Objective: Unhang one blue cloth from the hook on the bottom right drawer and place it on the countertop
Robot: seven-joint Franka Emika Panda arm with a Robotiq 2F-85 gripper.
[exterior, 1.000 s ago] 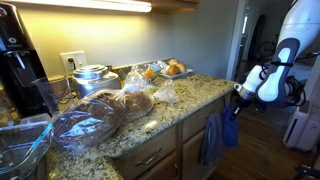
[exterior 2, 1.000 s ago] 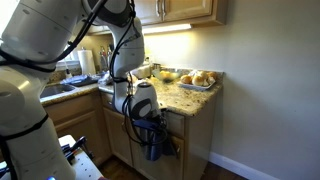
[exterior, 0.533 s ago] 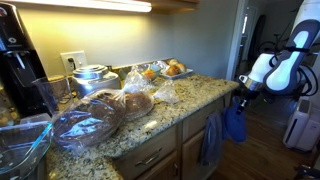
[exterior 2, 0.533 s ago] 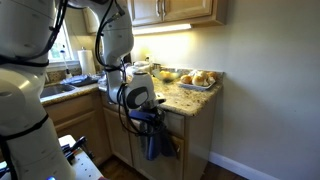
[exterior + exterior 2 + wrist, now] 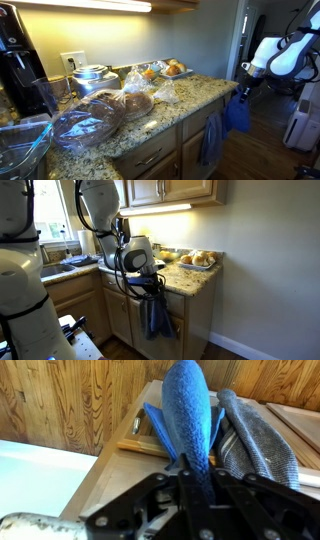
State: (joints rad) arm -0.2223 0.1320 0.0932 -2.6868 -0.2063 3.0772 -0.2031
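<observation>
Next, I open my gripper and let go of the royal-blue cloth on the bare granite (image 5: pixel 207 84), beside the tray of onions.
My gripper (image 5: pixel 243 90) is shut on the top of the royal-blue cloth (image 5: pixel 237 116), which hangs limp from it just off the end of the granite countertop (image 5: pixel 190 98). In an exterior view the gripper (image 5: pixel 150 280) holds the cloth (image 5: pixel 157 316) in front of the cabinet, below the counter edge (image 5: pixel 185 284). In the wrist view the fingers (image 5: pixel 197 482) pinch the blue cloth (image 5: pixel 188 410). A duller greyish-blue cloth (image 5: pixel 255 442) hangs beside it, still against the plain wooden drawer front (image 5: pixel 195 127). The hook is hidden.
On the countertop stand a tray of onions, plastic-wrapped food (image 5: pixel 128 102), a glass bowl (image 5: pixel 85 125), a metal pot (image 5: pixel 90 76) and a coffee machine (image 5: pixel 15 60). A drawer with a silver bar handle (image 5: pixel 150 158) is to the left.
The arm has lifted and pulled outward from the cabinet. The royal-blue cloth has come up with it and now hangs higher, apart from the greyish-blue cloth.
</observation>
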